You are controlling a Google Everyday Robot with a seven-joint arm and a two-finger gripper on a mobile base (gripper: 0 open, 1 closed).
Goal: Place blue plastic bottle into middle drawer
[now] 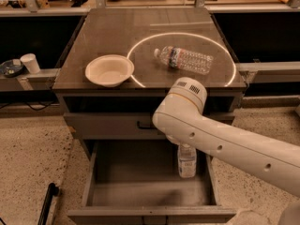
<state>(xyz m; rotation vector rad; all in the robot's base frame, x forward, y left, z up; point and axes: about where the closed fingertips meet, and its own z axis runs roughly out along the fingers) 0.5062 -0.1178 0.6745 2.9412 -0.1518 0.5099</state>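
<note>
My gripper should release the blue plastic bottle on the grey drawer's bottom close behind the front panel (176,194).
The plastic bottle (187,162), clear with a white and pale-blue label, hangs upright over the right part of the open middle drawer (136,172), well above its grey floor. My gripper (185,146) is at the bottle's top, almost wholly hidden behind my white arm (220,144), which reaches in from the lower right across the cabinet front. The drawer is pulled out towards me, with its flat front panel (150,215) at the bottom of the view.
On the cabinet top lie a white bowl (109,70) and a clear ribbed bottle (183,59) on its side. The upper drawer front with a black handle (144,125) is shut. A paper cup (31,63) stands on the left shelf. A black pole (47,203) lies on the floor at the left.
</note>
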